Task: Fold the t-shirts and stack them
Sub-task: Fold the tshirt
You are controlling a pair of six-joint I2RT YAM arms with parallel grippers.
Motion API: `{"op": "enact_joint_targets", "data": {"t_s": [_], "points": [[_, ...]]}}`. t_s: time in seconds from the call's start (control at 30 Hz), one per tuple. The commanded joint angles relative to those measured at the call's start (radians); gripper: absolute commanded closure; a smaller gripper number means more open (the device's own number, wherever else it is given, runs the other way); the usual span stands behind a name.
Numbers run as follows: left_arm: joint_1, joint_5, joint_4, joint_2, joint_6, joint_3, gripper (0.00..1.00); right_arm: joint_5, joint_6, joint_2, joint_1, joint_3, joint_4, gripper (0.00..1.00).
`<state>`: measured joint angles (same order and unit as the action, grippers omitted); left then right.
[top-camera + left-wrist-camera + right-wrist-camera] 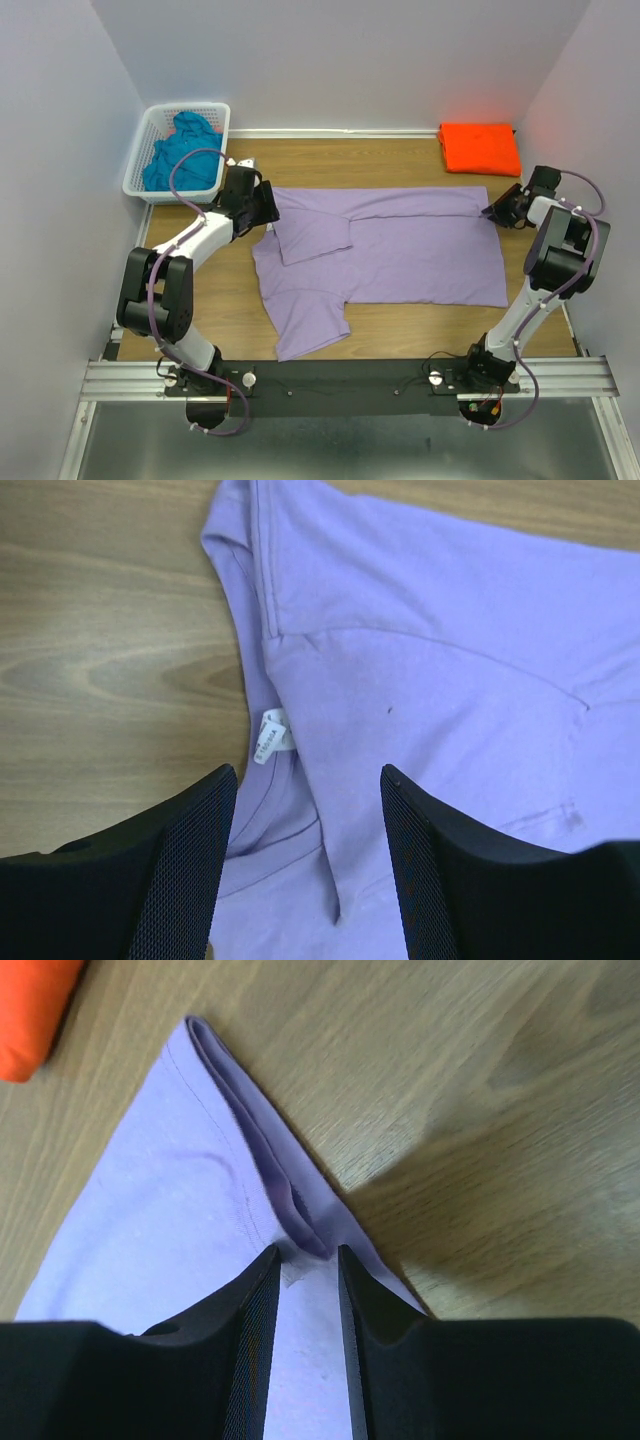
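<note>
Next, the left gripper closes on the near shoulder (263, 295) of the lavender t-shirt, at the seam where the spread-out sleeve begins.
The lavender t-shirt (400, 255) lies spread across the table's middle, with one sleeve and its far edge folded in. My left gripper (262, 205) hovers over its collar end. In the left wrist view the left gripper (307, 772) is part open above the neckline and white label (270, 737), holding nothing. My right gripper (495, 210) is at the shirt's far right corner. In the right wrist view the right gripper (307, 1252) has a narrow gap, its tips down on the folded hem (270, 1160). The orange t-shirt (480, 147) lies folded at the back right. The teal t-shirt (185, 150) lies crumpled in the basket.
The white lattice basket (140, 170) stands at the back left corner. Walls close the table on the left, back and right. Bare wood shows in front of the shirt and between the shirt and the back wall. An orange corner shows in the right wrist view (30, 1010).
</note>
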<state>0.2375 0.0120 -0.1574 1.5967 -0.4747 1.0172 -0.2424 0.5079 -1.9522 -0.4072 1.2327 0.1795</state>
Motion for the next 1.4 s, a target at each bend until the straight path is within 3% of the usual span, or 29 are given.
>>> {"op": "enact_joint_targets", "data": {"t_s": [0.0,0.23,0.57,0.97,1.13,1.2,1.37], "points": [[0.014,0.014,0.027,-0.03,0.007,-0.02,0.32,-0.058,-0.008,-0.034,-0.002,0.008,-0.021,0.63],[0.029,0.009,0.03,-0.017,0.005,-0.023,0.32,-0.067,-0.028,-0.04,-0.001,0.017,-0.025,0.65],[0.032,0.006,0.03,-0.003,0.007,-0.023,0.32,-0.002,-0.062,0.007,-0.002,0.019,-0.017,0.95],[0.033,-0.004,0.027,0.016,0.027,-0.028,0.32,0.117,-0.144,0.027,-0.001,0.062,0.06,0.96],[0.033,-0.003,0.009,0.022,0.028,-0.028,0.32,0.14,-0.151,0.009,-0.002,0.073,0.118,0.86],[0.033,-0.004,-0.001,0.014,0.028,-0.026,0.32,0.14,-0.149,0.01,-0.001,0.074,0.147,0.75],[0.033,-0.05,-0.045,-0.033,0.027,-0.034,0.32,0.207,-0.115,0.106,0.027,0.039,0.202,0.58]]}}
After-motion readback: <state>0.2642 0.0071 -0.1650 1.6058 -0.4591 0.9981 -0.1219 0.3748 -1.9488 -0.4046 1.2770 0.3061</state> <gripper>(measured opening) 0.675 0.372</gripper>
